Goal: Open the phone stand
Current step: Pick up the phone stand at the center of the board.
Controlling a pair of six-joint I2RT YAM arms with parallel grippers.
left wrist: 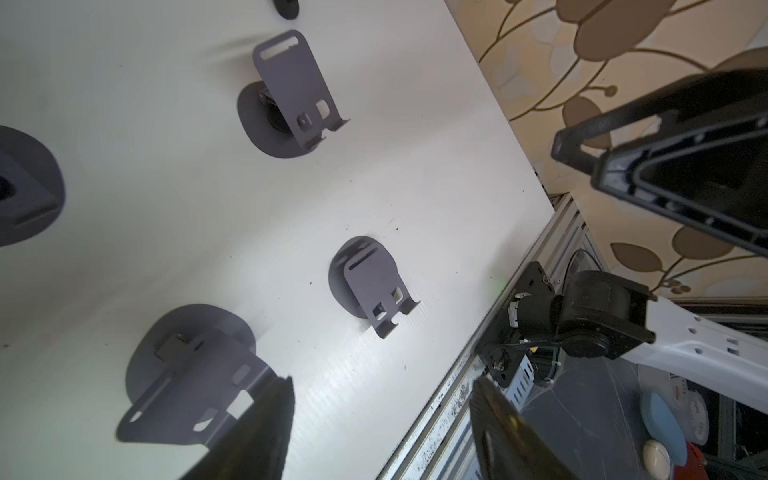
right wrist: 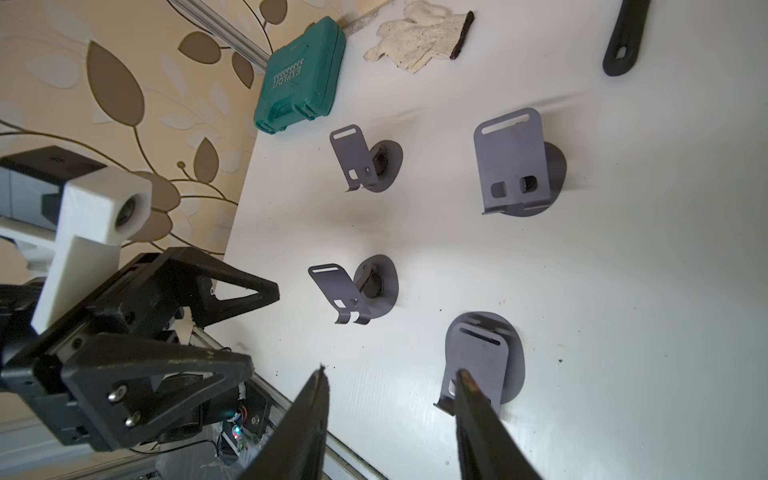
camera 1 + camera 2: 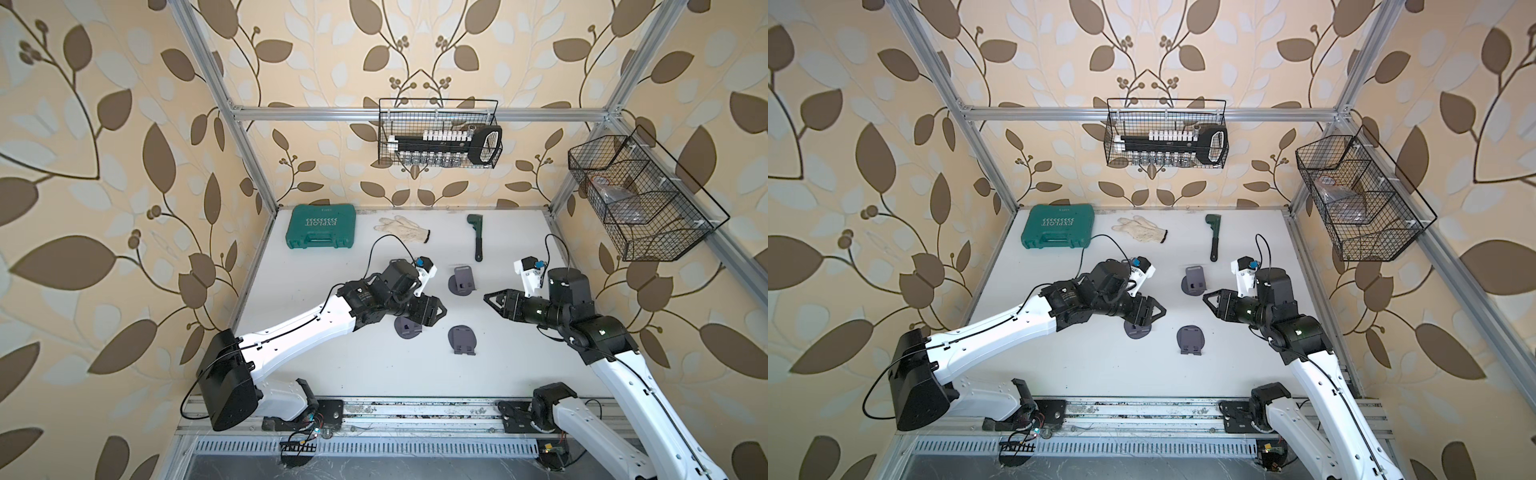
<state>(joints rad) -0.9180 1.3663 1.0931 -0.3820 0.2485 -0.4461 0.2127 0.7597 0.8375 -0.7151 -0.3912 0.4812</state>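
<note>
The folded phone stand is next for my left gripper, which should go to it and close on its plate's slotted end (image 3: 460,330) (image 1: 363,257), opposite the plate's small hooks.
Several grey phone stands sit on the white table (image 3: 353,374). One phone stand (image 3: 462,338) (image 2: 482,365) lies folded flat on its round base. An open one (image 3: 461,281) (image 2: 513,166) stands behind it with its plate raised. Another open stand (image 3: 407,326) (image 1: 195,374) is partly under my left gripper (image 3: 434,311) (image 1: 382,380), which is open and holds nothing. My right gripper (image 3: 486,297) (image 2: 390,372) hangs open to the right of the stands, above the table. The folded stand shows behind one of its fingers (image 2: 469,399). A further open stand (image 2: 365,164) is hidden by the left arm in both top views.
A green tool case (image 3: 322,226), a white glove (image 3: 403,228) and a dark wrench (image 3: 477,237) lie along the back of the table. Wire baskets hang on the back wall (image 3: 440,133) and on the right wall (image 3: 640,195). A metal rail (image 3: 395,411) runs along the front edge.
</note>
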